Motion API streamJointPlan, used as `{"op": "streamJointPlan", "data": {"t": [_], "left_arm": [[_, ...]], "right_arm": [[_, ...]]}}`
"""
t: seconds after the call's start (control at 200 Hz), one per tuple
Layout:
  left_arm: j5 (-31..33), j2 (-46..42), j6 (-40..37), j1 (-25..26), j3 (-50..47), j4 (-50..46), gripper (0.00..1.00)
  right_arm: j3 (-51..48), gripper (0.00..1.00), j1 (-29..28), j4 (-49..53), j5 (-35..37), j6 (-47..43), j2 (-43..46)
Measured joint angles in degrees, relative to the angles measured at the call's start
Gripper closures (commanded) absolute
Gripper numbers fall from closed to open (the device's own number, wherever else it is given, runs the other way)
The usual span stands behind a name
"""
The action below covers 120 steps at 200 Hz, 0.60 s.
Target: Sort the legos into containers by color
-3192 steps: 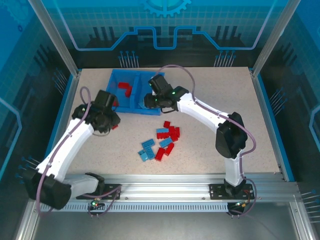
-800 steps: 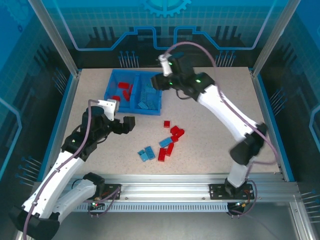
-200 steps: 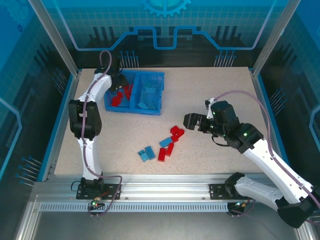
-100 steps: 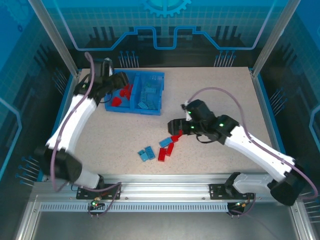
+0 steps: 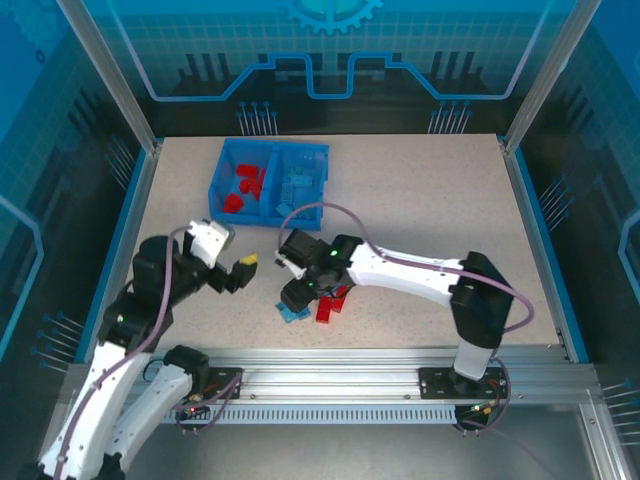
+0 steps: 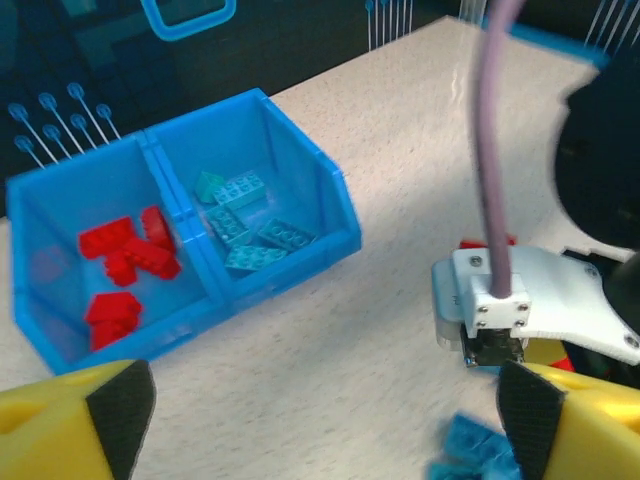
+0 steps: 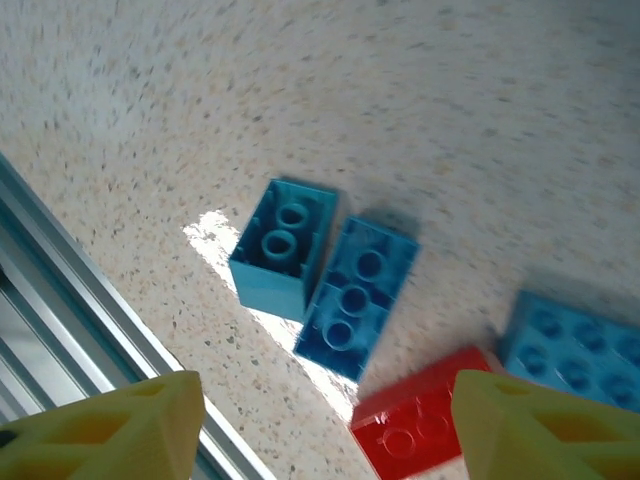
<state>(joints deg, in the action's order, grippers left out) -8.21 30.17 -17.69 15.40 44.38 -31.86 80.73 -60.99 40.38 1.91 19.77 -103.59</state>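
The shorter light blue brick lies tight against the longer one, so the robot's right gripper should separate them first, then close around the shorter brick alone (image 7: pixel 281 247).
The blue tray (image 5: pixel 262 218) stands at the back left. Its left compartment holds red legos (image 6: pixel 125 262), its right one light blue legos (image 6: pixel 247 222). Loose legos lie near the table's front middle. They include two light blue bricks (image 7: pixel 285 245) side by side with hollow undersides up, a red brick (image 7: pixel 428 425) and another blue one (image 7: pixel 575 345). My right gripper (image 5: pixel 296 294) hovers over this cluster, jaws apart with nothing between them (image 7: pixel 325 430). My left gripper (image 5: pixel 238 272) hangs open and empty left of the cluster, facing the tray (image 6: pixel 270 278).
The right arm's white wrist block and cable (image 6: pixel 520 310) stand close in front of my left gripper. A metal rail (image 7: pixel 60 290) runs along the table's near edge just past the blue bricks. Bare tabletop (image 5: pixel 430 200) lies to the right.
My left arm has pulled back from the tray's red compartment to the front left and its jaws have opened wide. My right arm swung left over the loose bricks, jaws narrowing.
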Motion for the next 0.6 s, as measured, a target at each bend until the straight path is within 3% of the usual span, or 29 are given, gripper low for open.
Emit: {"op": "streamJointPlan", "data": {"t": [0.21,0.6], "left_arm": [[6.9,-7.8,-2.0,0.0,-5.9,0.3,0.01],[12.3,-8.7,-2.2,0.0,-10.1,2.6,0.01]], "right_arm": [[4.9,0.51,-3.3,0.1,-0.5,-2.4,-8.6],[5.9,0.58,-4.3,0.2,0.7,-1.8,-13.1]]}}
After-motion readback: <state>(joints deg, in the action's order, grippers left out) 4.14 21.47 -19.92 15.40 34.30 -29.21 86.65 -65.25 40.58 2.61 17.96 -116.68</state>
